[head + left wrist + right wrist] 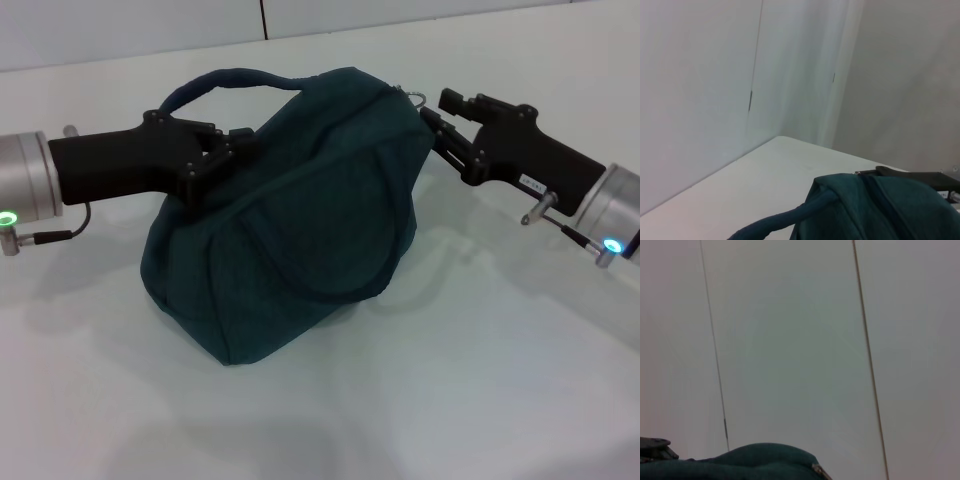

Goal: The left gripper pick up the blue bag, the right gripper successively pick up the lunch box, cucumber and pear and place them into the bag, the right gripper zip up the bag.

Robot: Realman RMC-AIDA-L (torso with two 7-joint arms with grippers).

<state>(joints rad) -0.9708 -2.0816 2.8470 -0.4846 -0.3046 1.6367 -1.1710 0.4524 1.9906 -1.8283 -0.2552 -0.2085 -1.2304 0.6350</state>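
Note:
The metal ring pull at the end of the bag is just outside the open fingers of my right gripper, so that gripper should move to the ring (420, 100), close on it and pull.
The blue bag (300, 230) stands in the middle of the white table, bulging, with its top zipper drawn together. One rolled handle (235, 78) arches over its far side. My left gripper (226, 150) comes in from the left and is shut on the bag's upper edge near that handle. My right gripper (436, 128) is at the bag's right end, just below the metal ring pull (414, 97). The left wrist view shows the bag (880, 210) and its handle (775, 222). The right wrist view shows the bag's top (755, 460). The lunch box, cucumber and pear are out of view.
The white table (450, 380) spreads around the bag on all sides. Pale wall panels (790, 75) rise behind the table's far edge.

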